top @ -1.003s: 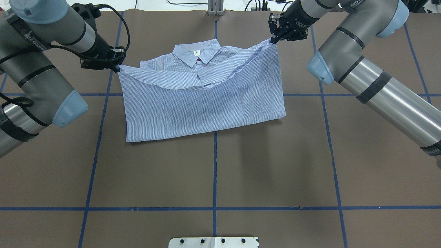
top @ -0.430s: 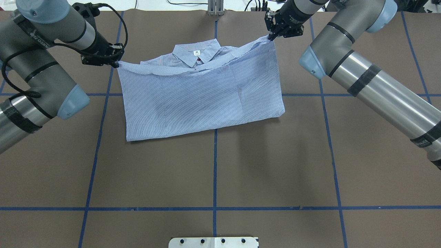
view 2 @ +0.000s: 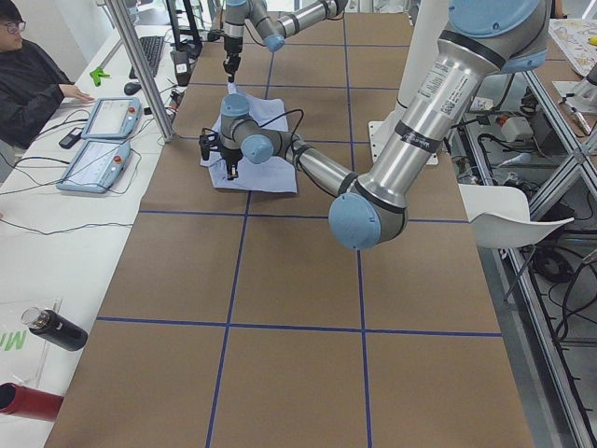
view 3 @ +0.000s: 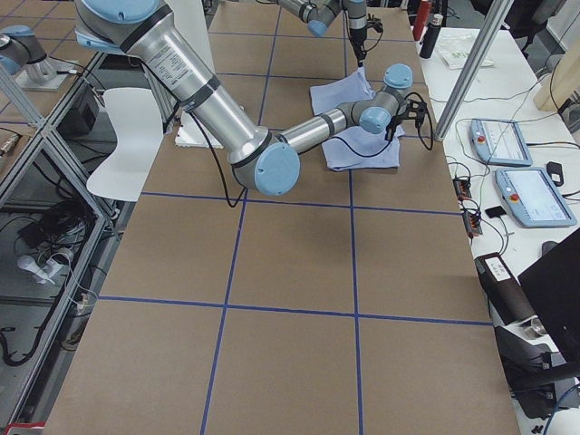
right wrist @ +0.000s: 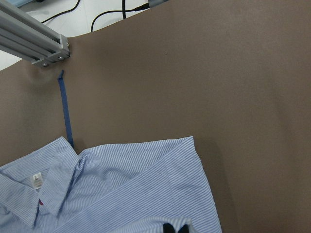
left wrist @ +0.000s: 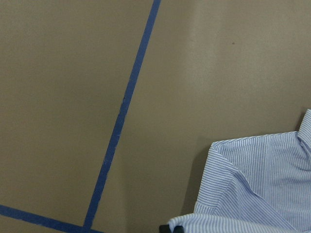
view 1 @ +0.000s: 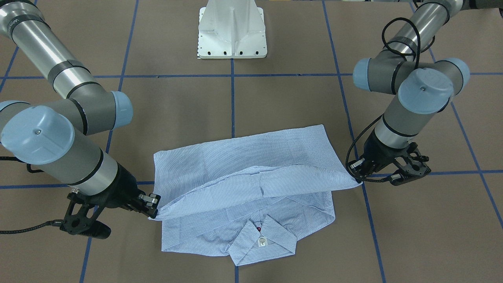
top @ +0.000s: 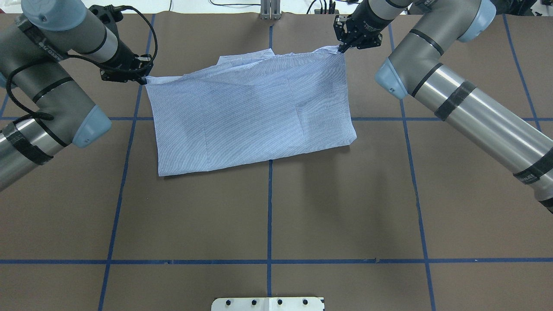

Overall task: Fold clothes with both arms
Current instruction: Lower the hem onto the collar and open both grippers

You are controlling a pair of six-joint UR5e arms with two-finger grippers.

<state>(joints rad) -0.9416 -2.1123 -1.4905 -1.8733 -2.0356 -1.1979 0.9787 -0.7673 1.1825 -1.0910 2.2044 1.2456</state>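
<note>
My left gripper has the hem corner. It will let go of it on the brown table (view 1: 357,193) (left wrist: 126,185) between the shirt and the blue tape line.
The light blue striped shirt (top: 250,116) lies folded on the brown table, collar (view 1: 262,241) at the far side from the robot base. My left gripper (top: 144,79) is shut on the left corner of the lifted hem and also shows in the front-facing view (view 1: 358,181). My right gripper (top: 341,49) is shut on the right corner and also shows there (view 1: 154,214). The hem hangs stretched between them, above the shirt's upper part. From overhead the lifted layer hides almost all of the collar. The right wrist view shows the collar (right wrist: 48,184) below the held cloth.
The white pedestal base (view 1: 232,31) stands at the robot's side of the table. An aluminium post (top: 270,9) and cables sit at the far edge. Blue tape lines (top: 270,216) cross the brown surface. An operator (view 2: 28,75) and teach pendants (view 2: 98,140) are beside the table.
Both grippers carried the held hem further away from the robot base, over the collar. The fold now covers the collar and button placket that showed earlier.
</note>
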